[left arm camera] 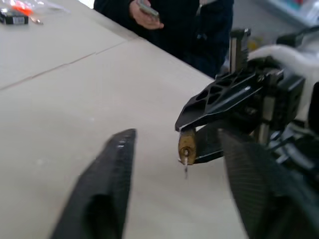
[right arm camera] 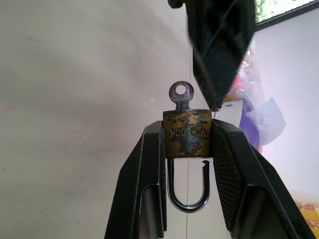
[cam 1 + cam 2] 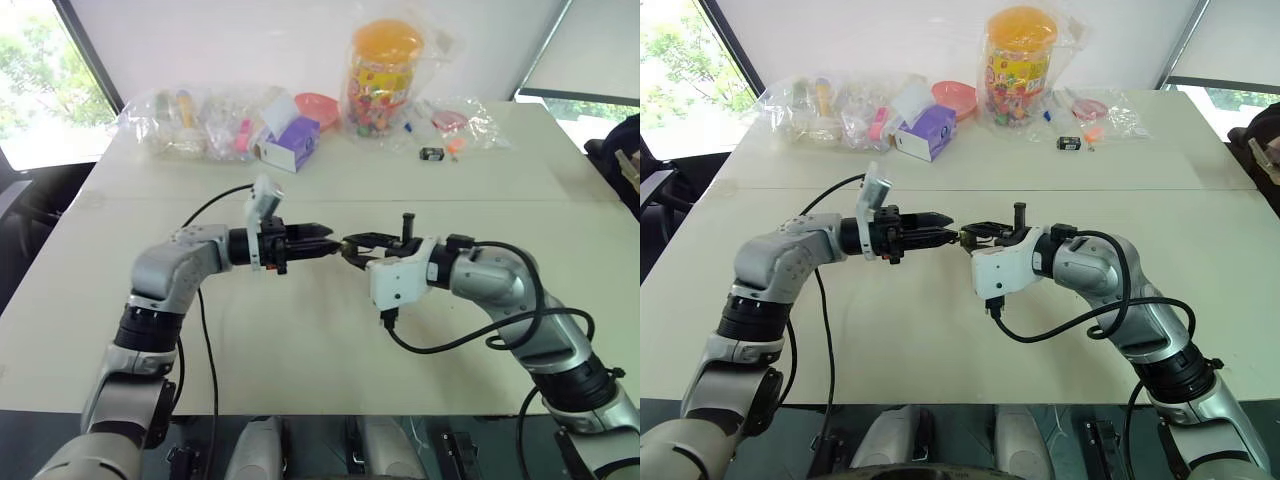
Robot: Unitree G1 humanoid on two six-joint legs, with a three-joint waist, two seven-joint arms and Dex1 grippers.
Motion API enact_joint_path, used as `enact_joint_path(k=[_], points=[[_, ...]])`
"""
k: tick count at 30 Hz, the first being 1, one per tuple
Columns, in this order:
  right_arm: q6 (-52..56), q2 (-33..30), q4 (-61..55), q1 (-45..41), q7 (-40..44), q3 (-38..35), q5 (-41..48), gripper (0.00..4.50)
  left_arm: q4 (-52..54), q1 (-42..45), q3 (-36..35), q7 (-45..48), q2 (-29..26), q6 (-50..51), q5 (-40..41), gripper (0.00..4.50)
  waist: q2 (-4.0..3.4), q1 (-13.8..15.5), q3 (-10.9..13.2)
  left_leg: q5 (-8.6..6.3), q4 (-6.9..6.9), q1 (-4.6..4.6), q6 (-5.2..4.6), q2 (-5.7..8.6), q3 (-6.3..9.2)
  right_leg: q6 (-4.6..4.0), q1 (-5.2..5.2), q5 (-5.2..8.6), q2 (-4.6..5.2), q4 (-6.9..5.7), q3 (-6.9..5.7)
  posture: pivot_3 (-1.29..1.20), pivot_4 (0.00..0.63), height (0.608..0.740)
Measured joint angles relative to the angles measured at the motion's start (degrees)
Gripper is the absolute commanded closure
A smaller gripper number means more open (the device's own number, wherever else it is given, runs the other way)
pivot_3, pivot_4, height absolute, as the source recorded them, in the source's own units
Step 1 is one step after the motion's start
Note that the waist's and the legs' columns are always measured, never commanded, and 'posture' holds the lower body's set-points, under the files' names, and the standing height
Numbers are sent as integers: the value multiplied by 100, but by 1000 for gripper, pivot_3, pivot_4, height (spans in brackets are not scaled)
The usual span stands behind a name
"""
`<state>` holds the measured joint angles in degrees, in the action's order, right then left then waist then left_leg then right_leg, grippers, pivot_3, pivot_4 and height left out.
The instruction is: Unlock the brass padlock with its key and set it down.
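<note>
I should take the brass body [image 2: 187,133] with my left gripper from the key's side and put the padlock down, as the open shackle points back between my right gripper's fingers.
My right gripper [image 2: 187,127] is shut on the brass padlock [image 2: 187,139], held above the table [image 3: 300,340]. The key [image 2: 181,95] sticks out of the padlock's body, its round bow showing. The silvery shackle [image 2: 187,204] hangs between the right fingers, with one leg free of the body. My left gripper [image 3: 950,238] faces the right one tip to tip and is open. Its fingers [image 1: 107,189] stand wide apart, just short of the key [image 1: 185,167], and hold nothing.
Along the table's far edge lie clear plastic bags of small items [image 3: 200,120], a purple and white box [image 3: 290,140], a pink bowl [image 3: 318,105], a jar with an orange lid [image 3: 385,75] and a small black object [image 3: 431,153]. A person in dark clothes [image 3: 620,150] sits at the far right.
</note>
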<state>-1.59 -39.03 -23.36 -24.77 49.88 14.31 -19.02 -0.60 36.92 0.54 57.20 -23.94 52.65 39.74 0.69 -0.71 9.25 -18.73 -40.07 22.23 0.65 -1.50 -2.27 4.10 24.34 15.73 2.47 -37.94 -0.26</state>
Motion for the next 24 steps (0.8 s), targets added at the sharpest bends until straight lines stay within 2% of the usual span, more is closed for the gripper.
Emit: enact_joint_path(k=[1,6,11,18,19,20,22,24], points=[[-2,0,4,0,-1,1,0,3808,1,0,-52,-61,55,181,123,36,0,11,0,0,0,0,0,1,0,0,0,0,2,-1,0,0,150,740],[-5,0,7,-1,-2,4,-1,3808,63,-3,-76,-184,75,395,272,36,0,9,0,1,0,0,2,2,0,0,0,0,4,-1,0,0,150,740],[-15,-2,10,-4,-2,4,0,3808,198,-78,195,-189,58,214,164,36,0,9,0,3,0,0,5,2,0,0,0,0,4,-1,1,0,150,740],[-23,-2,10,-12,-2,4,0,3808,-96,-79,205,-326,289,40,50,36,0,10,0,2,0,0,4,3,-1,0,0,0,3,-1,0,0,150,740],[-23,-2,10,-13,-1,4,-1,3808,-155,-79,205,-349,317,28,32,577,0,10,0,2,0,0,4,3,-1,0,0,0,3,-1,0,0,150,740],[-23,-2,11,-14,-2,4,-1,3808,-186,-79,205,-369,338,21,23,871,0,10,0,2,0,0,4,3,-1,0,0,0,3,-1,0,0,150,740],[-23,-2,10,-15,-1,4,-1,3808,-230,-78,206,-383,381,-27,5,1806,0,10,0,2,0,0,4,3,-1,0,0,0,3,-1,0,0,150,740],[-17,-2,13,-15,-1,5,-9,3808,-276,-78,210,-376,413,-51,-16,2916,0,10,0,2,0,0,4,3,-1,0,0,0,3,-1,0,0,150,740]])
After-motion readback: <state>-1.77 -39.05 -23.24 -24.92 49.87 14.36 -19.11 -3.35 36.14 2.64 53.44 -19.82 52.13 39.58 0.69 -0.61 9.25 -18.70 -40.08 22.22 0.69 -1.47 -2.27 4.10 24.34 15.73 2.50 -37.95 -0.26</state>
